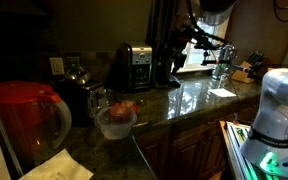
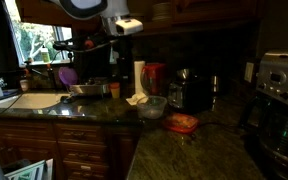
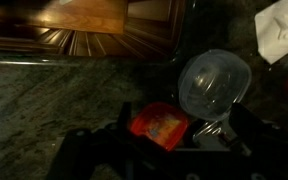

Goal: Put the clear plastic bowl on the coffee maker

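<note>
My gripper is to move next to the clear plastic bowl's rim [image 1: 135, 109] [image 3: 183, 100], on the side by the orange-red dish, and close there.
The clear plastic bowl [image 1: 114, 121] stands upright and empty on the dark granite counter; it also shows in an exterior view [image 2: 152, 104] and in the wrist view [image 3: 215, 82]. The black coffee maker [image 1: 134, 66] with silver trim stands at the back of the counter and also shows in an exterior view [image 2: 279, 88]. My gripper [image 3: 182, 128] hangs well above the counter, open and empty. Its dark fingers frame the bottom of the wrist view. The bowl lies just beyond the right finger, untouched.
An orange-red dish [image 3: 159, 123] lies on the counter beside the bowl. A red-topped clear pitcher [image 1: 24, 112], a chrome toaster [image 2: 189, 90] and a white paper towel [image 3: 279, 30] are nearby. A sink [image 2: 34, 100] and the wooden cabinets [image 3: 94, 25] border the counter.
</note>
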`<action>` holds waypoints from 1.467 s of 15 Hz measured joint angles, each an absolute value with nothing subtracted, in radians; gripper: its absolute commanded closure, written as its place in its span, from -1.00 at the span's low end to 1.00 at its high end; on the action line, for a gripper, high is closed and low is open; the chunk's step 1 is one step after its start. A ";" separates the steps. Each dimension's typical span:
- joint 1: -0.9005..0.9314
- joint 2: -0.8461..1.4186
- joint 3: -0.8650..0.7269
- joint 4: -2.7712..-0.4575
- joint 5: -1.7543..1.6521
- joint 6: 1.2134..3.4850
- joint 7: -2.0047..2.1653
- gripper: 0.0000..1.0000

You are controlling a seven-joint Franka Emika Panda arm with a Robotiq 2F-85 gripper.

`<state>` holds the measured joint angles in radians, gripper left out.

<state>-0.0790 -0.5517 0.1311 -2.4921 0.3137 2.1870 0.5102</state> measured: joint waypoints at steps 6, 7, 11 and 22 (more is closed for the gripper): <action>-0.072 -0.341 0.165 -2.512 0.328 2.363 0.652 -1.00; -0.072 -0.340 0.166 -2.511 0.328 2.363 0.655 -1.00; -0.058 -0.310 0.181 -2.512 0.314 2.436 0.758 -1.00; 0.010 -0.102 0.177 -2.464 0.324 2.663 0.915 -1.00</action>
